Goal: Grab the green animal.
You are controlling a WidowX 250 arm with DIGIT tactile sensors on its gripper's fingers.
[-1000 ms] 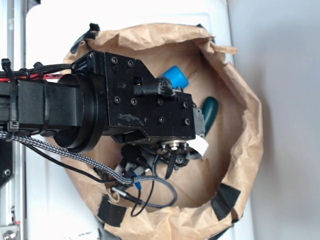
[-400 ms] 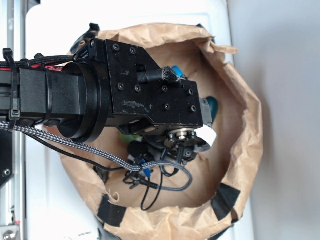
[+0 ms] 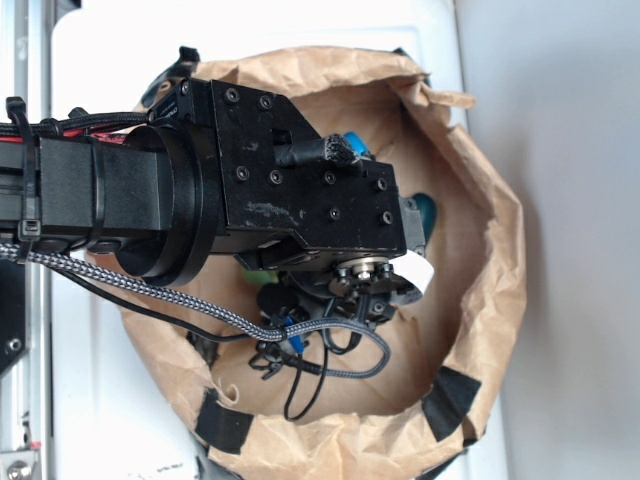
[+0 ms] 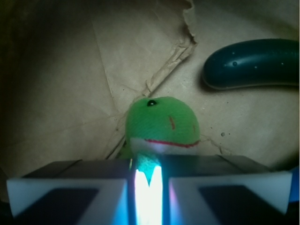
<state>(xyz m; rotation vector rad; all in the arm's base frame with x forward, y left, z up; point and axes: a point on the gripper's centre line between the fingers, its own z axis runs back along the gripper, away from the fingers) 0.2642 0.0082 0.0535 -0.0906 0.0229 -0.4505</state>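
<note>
Next, I open, move forward and close around its round head [image 4: 162,123], since my fingers pinch only a thin bit below the green animal's white patch.
The green animal [image 4: 161,123], a fuzzy lime-green plush with a red-stitched mouth on a white patch, lies on the brown paper floor of the bag. Its round head pokes out just beyond my gripper [image 4: 147,174], which is nearly shut on nothing above the plush; the two pads do not hold it. In the exterior view the black wrist covers the jaws, and only a sliver of the green animal [image 3: 257,263] shows under it.
A smooth dark green cucumber-shaped object [image 4: 253,63] lies to the upper right of the plush. A blue bottle [image 3: 352,143] peeks out behind the wrist. The crumpled brown paper bag wall [image 3: 500,270] rings everything. Cables [image 3: 320,350] hang below the wrist.
Over the last second the arm shifted right and came nearer the exterior camera, covering most of the blue bottle and the cucumber-shaped object. In the last half second it barely moved.
</note>
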